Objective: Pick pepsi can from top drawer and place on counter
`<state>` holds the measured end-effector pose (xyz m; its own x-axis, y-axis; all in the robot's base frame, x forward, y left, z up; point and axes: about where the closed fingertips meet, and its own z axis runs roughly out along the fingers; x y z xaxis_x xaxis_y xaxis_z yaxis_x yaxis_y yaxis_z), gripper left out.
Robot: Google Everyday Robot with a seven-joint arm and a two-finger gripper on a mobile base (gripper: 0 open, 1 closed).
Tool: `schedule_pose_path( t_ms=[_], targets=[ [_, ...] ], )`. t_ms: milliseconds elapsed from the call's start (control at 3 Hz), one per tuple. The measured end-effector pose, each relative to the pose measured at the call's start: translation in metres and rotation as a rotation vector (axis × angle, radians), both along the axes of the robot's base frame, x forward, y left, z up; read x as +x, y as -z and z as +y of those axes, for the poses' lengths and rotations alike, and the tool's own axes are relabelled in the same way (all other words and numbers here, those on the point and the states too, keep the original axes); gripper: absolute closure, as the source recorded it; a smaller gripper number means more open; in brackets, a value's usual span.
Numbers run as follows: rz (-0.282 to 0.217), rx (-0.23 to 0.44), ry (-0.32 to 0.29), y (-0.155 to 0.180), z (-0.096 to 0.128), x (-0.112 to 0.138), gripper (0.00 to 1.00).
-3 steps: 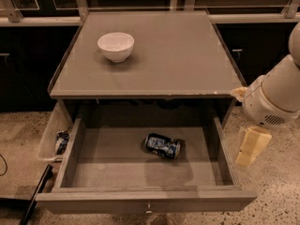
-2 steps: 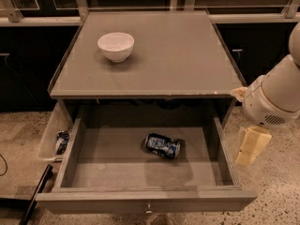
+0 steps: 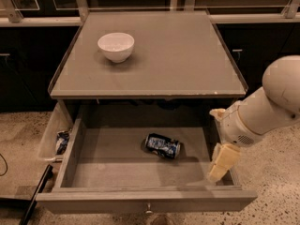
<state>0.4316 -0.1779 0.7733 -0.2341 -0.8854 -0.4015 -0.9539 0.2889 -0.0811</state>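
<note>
The pepsi can's body [image 3: 165, 145] in the open top drawer is the next thing my gripper will go to and close on across the can's long sides.
The pepsi can [image 3: 162, 146] is dark blue with white markings. It lies on its side on the floor of the open top drawer [image 3: 112, 168], a little right of the middle. The gripper [image 3: 221, 162] hangs from the white arm over the drawer's right wall, right of the can and apart from it. It holds nothing that I can see. The grey counter [image 3: 178, 60] is the tabletop just above and behind the drawer.
A white bowl [image 3: 116, 46] stands on the counter's back left. A clear side bin [image 3: 51, 135] on the drawer's left holds a blue-and-white packet [image 3: 62, 141]. A dark bar [image 3: 35, 196] lies on the floor at the lower left. Dark cabinets stand behind.
The arm has swung left and down, bringing the gripper from outside the drawer's right side to over its right wall. The can, bowl and drawer have not moved.
</note>
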Motion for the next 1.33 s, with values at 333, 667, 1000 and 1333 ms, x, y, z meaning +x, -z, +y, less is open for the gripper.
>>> schedule_pose_path(
  t_ms=[333, 667, 1000, 1333],
  targets=[
    [-0.012, 0.083, -0.005, 0.029, 0.016, 0.011, 0.0],
    [-0.015, 0.126, -0.014, 0.05, 0.024, 0.022, 0.0],
    [-0.016, 0.126, -0.013, 0.05, 0.025, 0.022, 0.0],
    [-0.027, 0.197, -0.003, 0.065, 0.039, 0.032, 0.0]
  ],
)
